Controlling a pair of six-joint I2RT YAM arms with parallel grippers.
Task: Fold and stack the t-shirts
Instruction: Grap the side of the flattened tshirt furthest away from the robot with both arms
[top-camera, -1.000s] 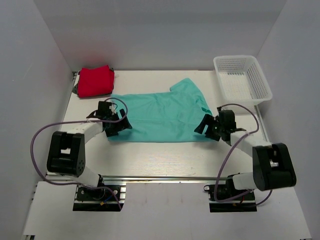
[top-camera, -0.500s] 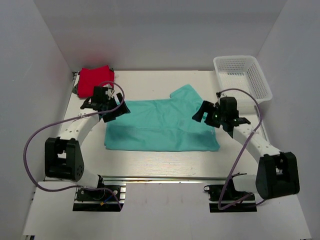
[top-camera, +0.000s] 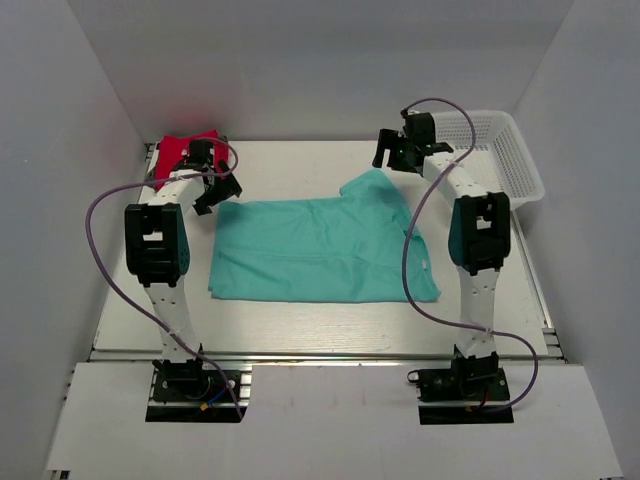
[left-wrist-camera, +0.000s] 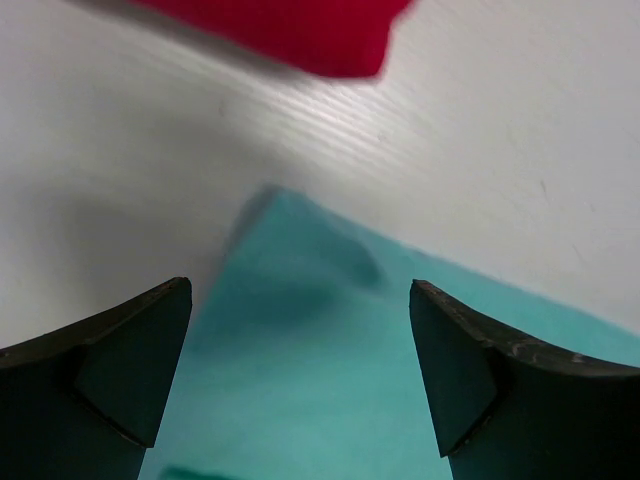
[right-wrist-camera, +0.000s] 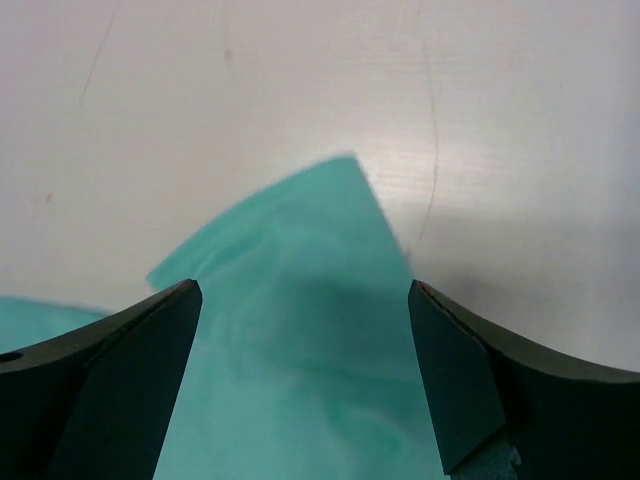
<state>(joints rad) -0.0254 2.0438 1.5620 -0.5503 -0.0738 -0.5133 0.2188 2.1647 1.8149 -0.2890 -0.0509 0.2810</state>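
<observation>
The teal t-shirt will be grabbed with my right gripper by its sleeve's far corner (top-camera: 377, 173) (right-wrist-camera: 325, 195), on the side that is nearer to the white mesh basket.
A teal t-shirt (top-camera: 320, 245) lies spread flat on the middle of the white table. A folded red t-shirt (top-camera: 178, 148) sits at the back left corner, partly behind my left arm. My left gripper (top-camera: 220, 195) is open and empty, above the teal shirt's far left corner (left-wrist-camera: 300, 330), with the red shirt's edge (left-wrist-camera: 290, 30) just beyond. My right gripper (top-camera: 392, 162) is open and empty, above the teal shirt's far right sleeve (right-wrist-camera: 300, 300). Both arms are stretched out to the back of the table.
A white mesh basket (top-camera: 528, 170) stands at the back right, just right of my right arm. White walls close in the table on the left, back and right. Purple cables loop beside both arms.
Both arms have swung from the shirt's near edge out to its far corners. The teal shirt now lies flatter and extends nearer than a second ago.
</observation>
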